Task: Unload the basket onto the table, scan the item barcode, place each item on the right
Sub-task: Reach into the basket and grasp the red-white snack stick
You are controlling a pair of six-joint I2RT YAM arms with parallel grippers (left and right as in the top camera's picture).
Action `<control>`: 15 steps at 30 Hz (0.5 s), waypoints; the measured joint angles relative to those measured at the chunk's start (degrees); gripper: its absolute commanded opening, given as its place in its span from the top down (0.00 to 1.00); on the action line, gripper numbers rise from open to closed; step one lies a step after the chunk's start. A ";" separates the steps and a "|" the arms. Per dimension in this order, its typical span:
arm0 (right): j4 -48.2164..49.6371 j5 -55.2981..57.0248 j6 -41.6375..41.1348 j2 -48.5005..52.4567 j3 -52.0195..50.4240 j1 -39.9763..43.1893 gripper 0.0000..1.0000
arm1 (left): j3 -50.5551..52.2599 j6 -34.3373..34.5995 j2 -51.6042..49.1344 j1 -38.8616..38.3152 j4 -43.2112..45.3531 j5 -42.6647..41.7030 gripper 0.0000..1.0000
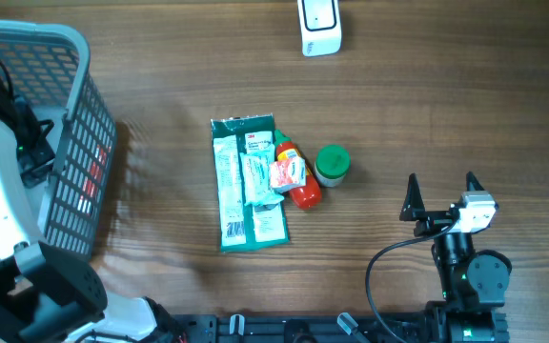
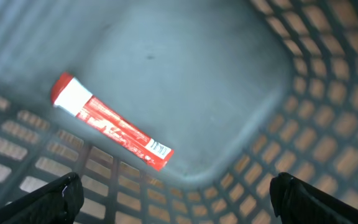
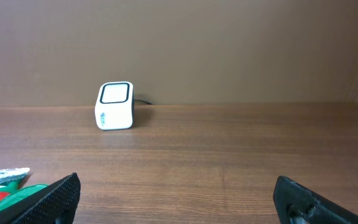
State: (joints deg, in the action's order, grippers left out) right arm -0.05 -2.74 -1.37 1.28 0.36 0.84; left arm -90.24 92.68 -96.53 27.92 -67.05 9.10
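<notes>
My left gripper will grab the red tube's middle (image 1: 91, 182) (image 2: 113, 125), between its white bands, at the bottom of the grey basket.
The white barcode scanner (image 1: 320, 27) stands at the table's far edge; in the right wrist view the scanner (image 3: 114, 106) faces me from left of centre. A green packet (image 1: 246, 186), a red bottle (image 1: 296, 176) and a green-lidded jar (image 1: 332, 164) lie together mid-table. My right gripper (image 1: 441, 191) hovers open to the right of them, and nothing sits between its fingers (image 3: 55, 199). My left gripper (image 2: 179, 202) is open inside the grey basket (image 1: 74, 143), above a red tube (image 2: 110, 127) lying on the basket floor.
The basket's mesh walls (image 2: 328, 124) surround the left gripper on all sides. A cable runs from the scanner along the wall. Bare wooden table (image 3: 229, 162) stretches between the right gripper and the scanner.
</notes>
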 measured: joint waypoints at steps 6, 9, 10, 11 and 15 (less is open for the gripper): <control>0.00 0.00 0.00 0.00 0.00 0.00 0.00 | 3.58 19.04 -4.42 0.26 0.17 -0.13 0.00; 0.00 0.00 0.00 0.00 0.00 0.00 0.00 | 5.44 22.93 -7.43 0.26 2.60 -0.61 0.00; 0.00 0.00 -0.02 0.00 0.00 0.00 0.00 | 6.03 23.28 -8.63 0.26 3.74 -0.72 0.00; 0.00 0.00 -0.02 0.00 0.00 0.00 0.01 | 6.67 23.28 -9.77 0.26 4.85 -0.92 0.00; 0.00 0.00 0.00 0.00 0.00 0.00 0.00 | 8.02 23.28 -14.08 0.26 7.98 -1.27 0.00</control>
State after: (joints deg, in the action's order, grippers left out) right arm -0.05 -2.74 -1.37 1.28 0.36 0.84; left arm -82.21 115.96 -110.61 28.18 -59.07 7.84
